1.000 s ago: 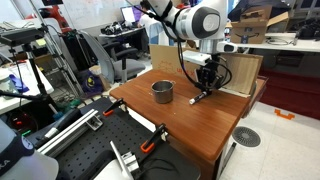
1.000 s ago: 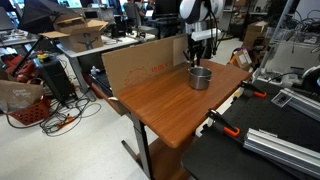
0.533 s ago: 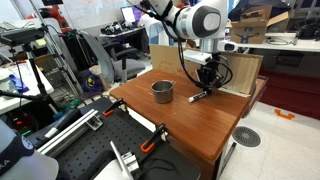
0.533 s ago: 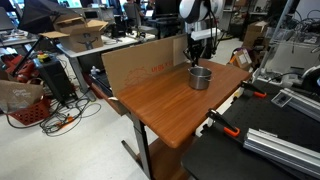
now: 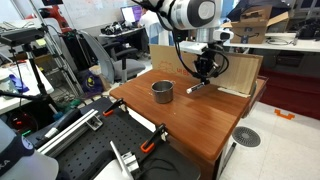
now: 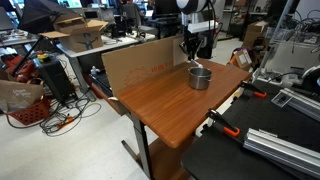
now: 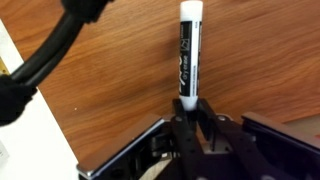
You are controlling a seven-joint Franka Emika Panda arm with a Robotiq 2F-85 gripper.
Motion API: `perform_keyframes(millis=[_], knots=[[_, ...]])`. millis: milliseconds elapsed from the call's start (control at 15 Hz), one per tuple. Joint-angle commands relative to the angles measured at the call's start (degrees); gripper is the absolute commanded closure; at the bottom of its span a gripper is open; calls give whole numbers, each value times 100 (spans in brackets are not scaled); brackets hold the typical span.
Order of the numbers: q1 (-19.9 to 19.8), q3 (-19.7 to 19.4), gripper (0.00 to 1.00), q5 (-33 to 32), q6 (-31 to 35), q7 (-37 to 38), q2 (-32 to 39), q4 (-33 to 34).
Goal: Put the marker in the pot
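Observation:
I should let go of the black marker with my gripper above the rim of the grey metal pot [image 5: 164, 86], so that it leans on the pot's rim.
The black marker [image 7: 188, 55] with a white tip is clamped at one end between my gripper's [image 7: 190, 112] jaws and points away over the wooden table. In an exterior view the gripper [image 5: 205, 72] hangs above the table with the marker [image 5: 196, 86] slanting down from it, clear of the surface. The grey metal pot [image 5: 162, 92] stands upright on the table beside it, a short way off. In an exterior view the gripper [image 6: 192, 52] is just behind and above the pot [image 6: 200, 78].
A cardboard panel [image 5: 240, 72] stands along the table's back edge close behind the gripper; it also shows in an exterior view [image 6: 140, 62]. Black cables [image 7: 50, 60] cross the wrist view. Clamps [image 5: 150, 140] and rails sit beside the wooden table [image 5: 200, 120].
The gripper has risen from near the table top with the marker in it, lifting the marker off the wood. The pot has not moved.

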Motion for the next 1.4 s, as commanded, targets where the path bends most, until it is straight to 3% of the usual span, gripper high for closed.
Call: perform_keyframes(millis=[0, 333, 733, 1067, 1333], knots=[[155, -18, 95, -175, 507, 215, -673, -733], [414, -53, 95, -363, 1500, 559, -1576, -1808], [895, -337, 95, -1071, 3117, 1425, -2310, -3091], [1577, -1061, 95, -2156, 3854, 2328, -2543, -3723], [2266, -1757, 95, -3141, 3982, 3179, -2496, -3811]])
